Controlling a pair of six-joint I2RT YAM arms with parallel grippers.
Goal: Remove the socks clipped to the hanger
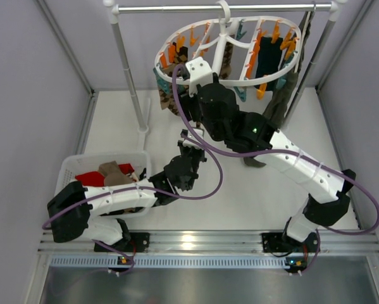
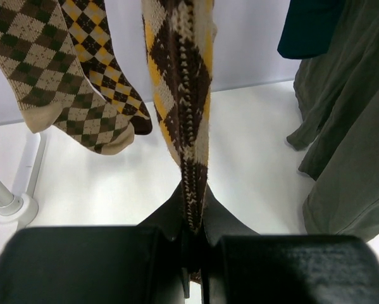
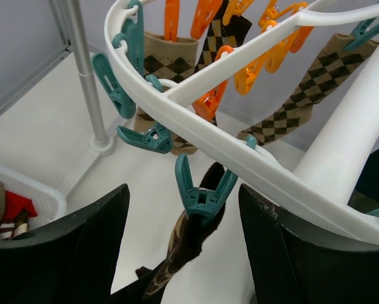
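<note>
The robot's left gripper should release the argyle sock on the red and brown items (image 1: pixel 110 171) near the far rim of the white basket. The sock still hangs below the hanger.
The white oval hanger (image 1: pixel 274 24) hangs from the rail, with orange and teal clips; it also shows in the right wrist view (image 3: pixel 195 130). My left gripper (image 2: pixel 192 218) is shut on the lower end of a brown-and-yellow argyle sock (image 2: pixel 180 95) that hangs from above; in the top view the gripper (image 1: pixel 190 140) sits below the hanger. My right gripper (image 3: pixel 184 212) is open, its jaws on either side of a teal clip (image 3: pixel 202 193) that holds the top of that sock (image 3: pixel 189 244). More argyle socks (image 2: pixel 43 69) hang at left. A dark teal sock (image 1: pixel 265 58) hangs at right.
A white basket (image 1: pixel 69 166) at the left holds red and brown items. An olive-green garment (image 2: pixel 350 126) hangs at right. The rack's pole (image 1: pixel 129 69) and foot (image 2: pixel 15 208) stand at left. Grey walls enclose the table.
</note>
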